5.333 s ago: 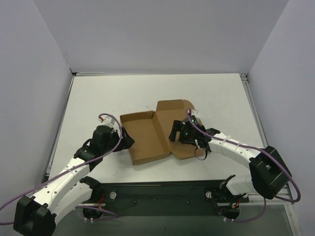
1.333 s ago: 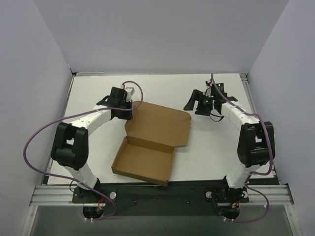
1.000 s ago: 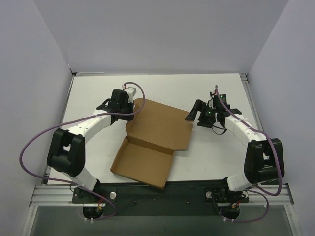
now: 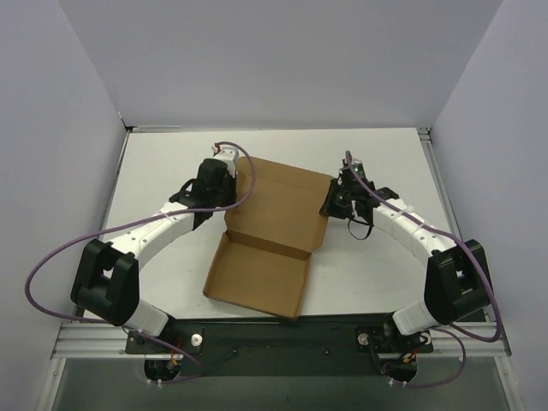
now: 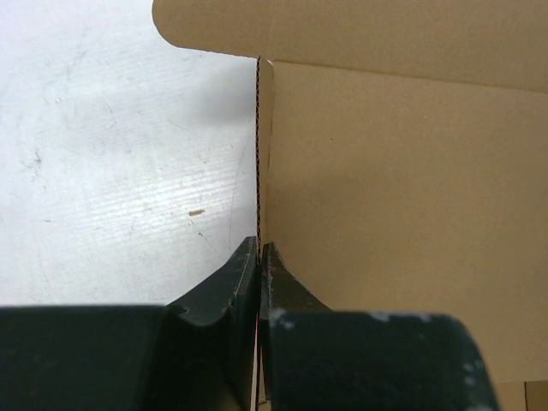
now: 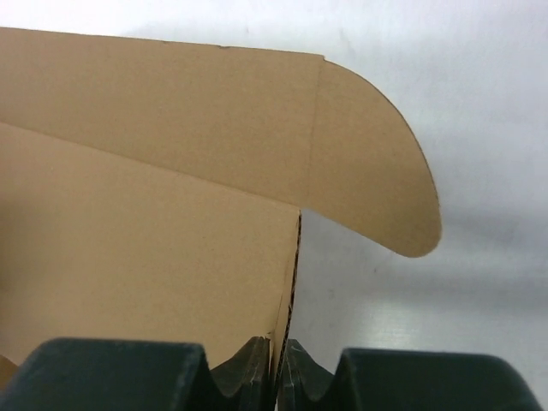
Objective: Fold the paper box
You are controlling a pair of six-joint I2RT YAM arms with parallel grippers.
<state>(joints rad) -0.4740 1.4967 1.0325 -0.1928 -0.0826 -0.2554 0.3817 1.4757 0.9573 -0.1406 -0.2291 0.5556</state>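
My left gripper is holding the lid's side flap far from the box's front piece. It should open and take the side flap close to the front piece's corner [image 5: 265, 70].
The brown cardboard paper box [image 4: 265, 244] lies mid-table: an open tray near the front, its wide lid panel [image 4: 282, 205] spread toward the back. My left gripper [image 4: 229, 190] is shut on the lid's left side flap; in the left wrist view the flap's edge [image 5: 258, 154] runs upright between the closed fingers [image 5: 231, 282]. My right gripper [image 4: 330, 204] is shut on the lid's right side flap, whose edge [image 6: 293, 282] stands between its fingers [image 6: 257, 360]. A rounded tab [image 6: 377, 180] of the lid's front strip sticks out past that flap.
White table surface [image 4: 154, 171] surrounds the box, bounded by grey walls at the left, back and right. The black base rail [image 4: 282, 334] with both arm mounts runs along the near edge. The arms curve in from either side of the box.
The right gripper has moved in from the right and shut on the lid's right flap. The left gripper, still holding the left flap, shifted slightly; the box turned a little.
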